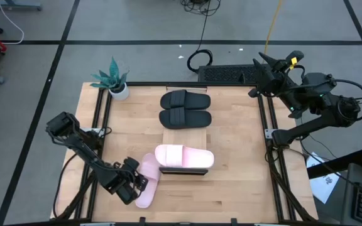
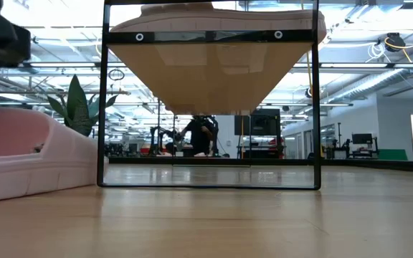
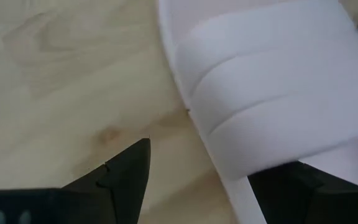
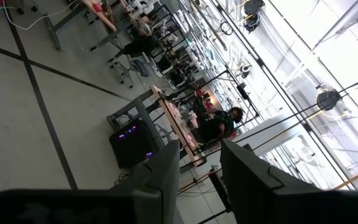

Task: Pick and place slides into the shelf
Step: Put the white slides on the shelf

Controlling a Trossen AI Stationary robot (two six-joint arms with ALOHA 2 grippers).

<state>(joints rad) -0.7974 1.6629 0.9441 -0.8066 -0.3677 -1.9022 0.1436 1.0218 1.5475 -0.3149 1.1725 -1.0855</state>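
Note:
Next, I line up my left gripper's open fingers with the pink slide beside the shelf, which slants across them, and pinch the slide's strap at its side (image 3: 224, 160).
Two black slides (image 1: 185, 100) (image 1: 185, 118) lie side by side on the far part of the wooden shelf (image 1: 168, 137), and one pink slide (image 1: 184, 157) lies on its near end. A second pink slide (image 1: 148, 179) rests sole-down on the table left of the shelf; it also shows in the low view (image 2: 20, 161). My left gripper (image 1: 137, 184) points steeply down at it, open. In the left wrist view its fingers (image 3: 126, 174) stand on either side of the slide's side edge (image 3: 229, 186), beside the strap (image 3: 278, 106). My right gripper (image 4: 199, 168) waits raised at the far right, open and holding nothing. My left gripper stands open astride the pink slide's side edge (image 3: 194, 124), one finger over the bare table and one over the slide next to the strap. I cannot tell whether either finger touches it.
A potted plant (image 1: 115, 78) stands at the table's far left corner. Dark rails (image 1: 99, 125) (image 1: 269, 132) run along the table's left and right sides. A black box (image 1: 228, 74) sits beyond the far edge. Bare wood (image 1: 237, 182) lies right of the shelf.

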